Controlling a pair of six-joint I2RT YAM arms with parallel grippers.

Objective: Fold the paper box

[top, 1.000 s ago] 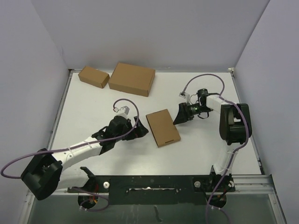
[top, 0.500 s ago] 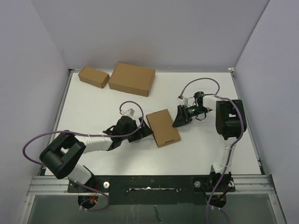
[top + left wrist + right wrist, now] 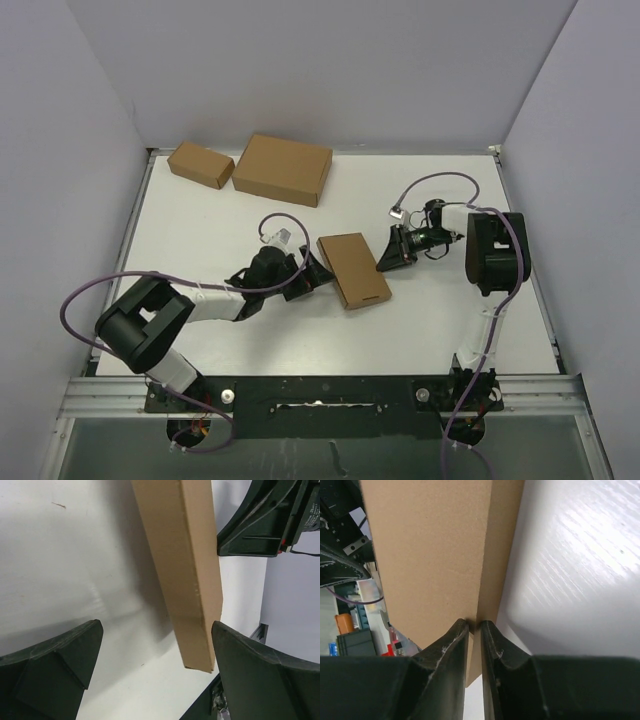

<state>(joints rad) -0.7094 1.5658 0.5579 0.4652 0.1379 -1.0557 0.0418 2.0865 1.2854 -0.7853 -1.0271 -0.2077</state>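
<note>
My left gripper closes next on the paper box's long side [image 3: 338, 283] [image 3: 181, 599] opposite my right gripper, between the middle of that side and its near end.
The paper box [image 3: 353, 268] is tipped in the middle of the white table [image 3: 200, 230], its left side raised, a shallow brown rectangle with its lid down. My left gripper [image 3: 313, 273] sits low at the box's left side, open. In the left wrist view the box's near corner [image 3: 197, 630] lies between the wide-spread fingers [image 3: 60, 650] of that gripper [image 3: 155, 630]. My right gripper [image 3: 393, 250] is at the box's right edge. In the right wrist view its jaws [image 3: 474, 624] are drawn almost together, their tips against the box's [image 3: 430, 545] upper edge where the top meets the side wall.
Two other brown boxes stand at the back left: a small one [image 3: 200, 164] and a larger one [image 3: 282, 169]. Grey walls close in the table on three sides. The arm bases and a metal rail [image 3: 330, 395] run along the near edge.
My right gripper's jaws have closed from wide to almost together at the box's right edge. The left gripper has slid right up to the box's left side. The box has shifted slightly right.
</note>
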